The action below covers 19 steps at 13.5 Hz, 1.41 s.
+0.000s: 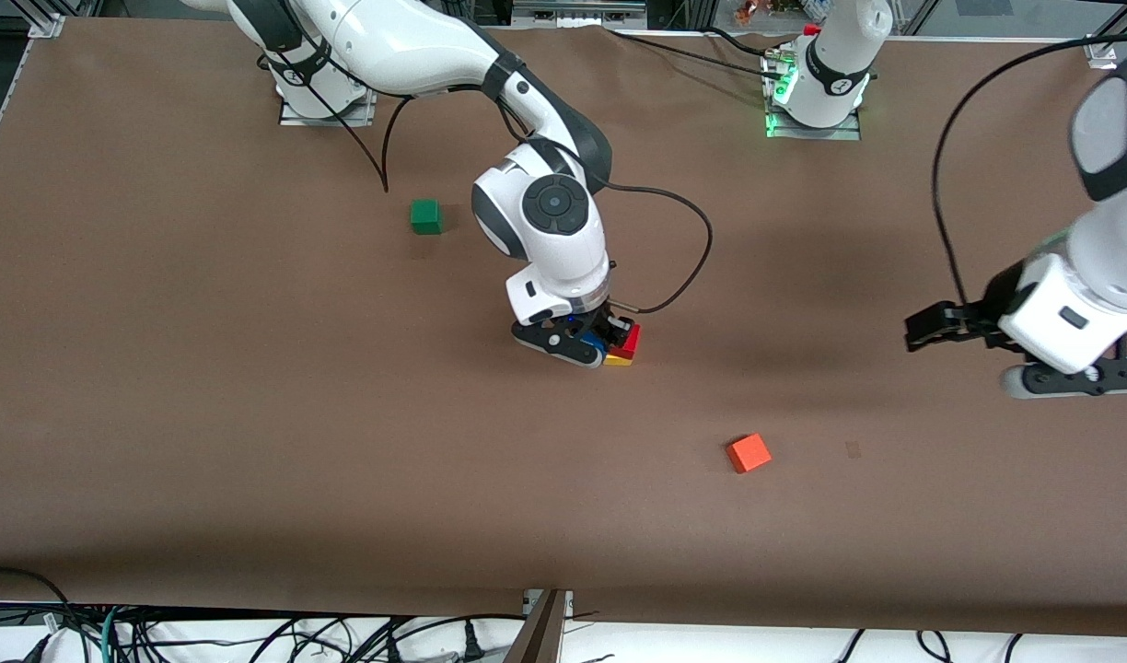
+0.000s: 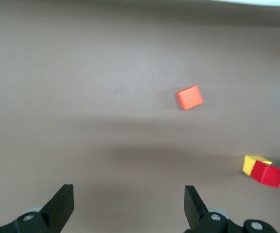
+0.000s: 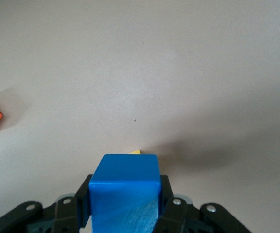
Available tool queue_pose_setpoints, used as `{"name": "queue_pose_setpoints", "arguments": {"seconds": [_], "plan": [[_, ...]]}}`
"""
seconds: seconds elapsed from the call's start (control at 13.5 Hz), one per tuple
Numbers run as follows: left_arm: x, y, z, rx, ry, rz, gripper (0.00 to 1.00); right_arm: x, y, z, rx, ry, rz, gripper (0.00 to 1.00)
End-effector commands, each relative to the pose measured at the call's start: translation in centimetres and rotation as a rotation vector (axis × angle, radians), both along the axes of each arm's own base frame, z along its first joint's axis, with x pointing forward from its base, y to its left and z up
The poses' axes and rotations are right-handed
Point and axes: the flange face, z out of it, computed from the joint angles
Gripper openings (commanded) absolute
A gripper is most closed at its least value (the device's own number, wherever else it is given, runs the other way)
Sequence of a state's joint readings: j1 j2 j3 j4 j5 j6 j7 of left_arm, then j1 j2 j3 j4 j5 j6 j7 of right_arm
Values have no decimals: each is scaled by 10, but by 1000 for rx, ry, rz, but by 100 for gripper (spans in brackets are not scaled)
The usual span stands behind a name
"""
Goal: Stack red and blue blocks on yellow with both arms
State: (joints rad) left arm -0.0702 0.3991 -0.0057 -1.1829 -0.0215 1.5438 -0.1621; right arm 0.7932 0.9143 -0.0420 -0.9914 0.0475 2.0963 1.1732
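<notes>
My right gripper is going to release the blue block, now held off to the side and higher than the red block, on top of the red block (image 1: pixel 625 322), which is sitting on the yellow cube.
The red block (image 1: pixel 629 339) sits on the yellow cube (image 1: pixel 619 360) near the middle of the table. My right gripper (image 1: pixel 604 339) is shut on the blue block (image 1: pixel 595 347) and holds it higher than the red block, off to the side. In the right wrist view the blue block (image 3: pixel 125 187) fills the space between the fingers, and a sliver of yellow (image 3: pixel 135 152) shows past it. My left gripper (image 1: pixel 912 331) is open and empty, up in the air over the left arm's end of the table. Its wrist view shows the red block (image 2: pixel 267 174) on the yellow cube (image 2: pixel 253 164).
An orange-red cube (image 1: pixel 749 452) lies nearer the front camera than the stack, toward the left arm's end; it also shows in the left wrist view (image 2: pixel 189 97). A green cube (image 1: pixel 425 216) lies toward the right arm's base. A black cable hangs from the right arm.
</notes>
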Motion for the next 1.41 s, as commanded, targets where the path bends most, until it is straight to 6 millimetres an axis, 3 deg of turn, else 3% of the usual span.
{"name": "queue_pose_setpoints", "arguments": {"seconds": [0.0, 0.37, 0.67, 1.11, 1.34], "plan": [[-10, 8, -1, 11, 50, -39, 100, 1, 15, 3, 13, -46, -21, 38], [-33, 47, 6, 0, 112, -92, 100, -18, 35, 1, 40, -40, -71, 38], [-76, 73, 3, -1, 93, -50, 100, -27, 44, -5, 49, -29, -84, 38], [-88, 54, -2, -3, 94, -86, 100, -29, 47, -16, 44, -29, -78, 45], [-82, 53, -7, -7, 102, -85, 100, -30, 46, -17, 42, -25, -78, 60]]}}
